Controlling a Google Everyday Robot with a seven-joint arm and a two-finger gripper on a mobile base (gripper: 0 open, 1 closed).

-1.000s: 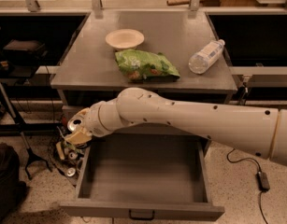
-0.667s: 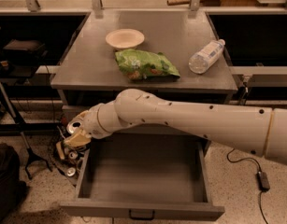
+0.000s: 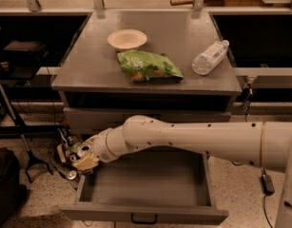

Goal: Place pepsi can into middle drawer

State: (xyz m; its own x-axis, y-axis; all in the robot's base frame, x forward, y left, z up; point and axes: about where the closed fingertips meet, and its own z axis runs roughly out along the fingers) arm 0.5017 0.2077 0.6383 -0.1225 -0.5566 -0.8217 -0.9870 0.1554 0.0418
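Next, I release the pepsi can on the middle drawer's grey bottom, near the drawer's side (image 3: 108, 185) beside the floor clutter.
The middle drawer (image 3: 145, 182) is pulled open below the grey table, with its shallow grey inside bare and a black handle (image 3: 144, 218) on the front panel. My gripper (image 3: 82, 156) hangs at the drawer's left wall, just over its left rim, at the end of the white arm (image 3: 193, 139) that reaches in from the right. It is shut on the pepsi can (image 3: 83, 150). Only the can's silver top shows; its body is hidden by the fingers.
On the tabletop (image 3: 88, 65) sit a pale bowl (image 3: 127, 38), a green chip bag (image 3: 148, 66) and a clear water bottle (image 3: 209, 57) lying on its side. Cables and clutter (image 3: 67, 148) lie on the floor left of the drawer, next to a black stand (image 3: 22, 127).
My gripper with the can has come down and slightly right, from beside the cabinet's left edge to the open drawer's left rim. The drawer and tabletop items have not moved.
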